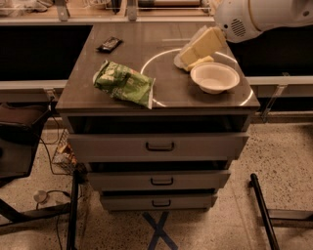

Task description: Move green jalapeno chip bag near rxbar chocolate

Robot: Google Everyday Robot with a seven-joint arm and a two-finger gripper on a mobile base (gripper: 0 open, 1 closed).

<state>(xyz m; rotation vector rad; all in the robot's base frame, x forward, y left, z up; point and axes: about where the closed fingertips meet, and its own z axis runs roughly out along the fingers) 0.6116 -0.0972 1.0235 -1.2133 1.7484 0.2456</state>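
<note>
My gripper should move to the green jalapeno chip bag next and close on the bag's end (142, 86) that is closest to the white bowl.
The green jalapeno chip bag (124, 84) lies wrinkled on the front left of the cabinet top (166, 97), near the front edge. The rxbar chocolate (109, 44), a small black bar, lies at the back left, well behind the bag. My gripper (199, 47) hangs from the white arm (259, 14) at the back right, over the yellow sponge (200, 62) and just behind the white bowl (215, 76). It is far to the right of the bag and holds nothing that I can see.
A white circle line (151, 61) is marked on the cabinet top. Below are three drawers (159, 145), all of them closed. A dark chair (19, 141) stands at the left, with cables on the floor.
</note>
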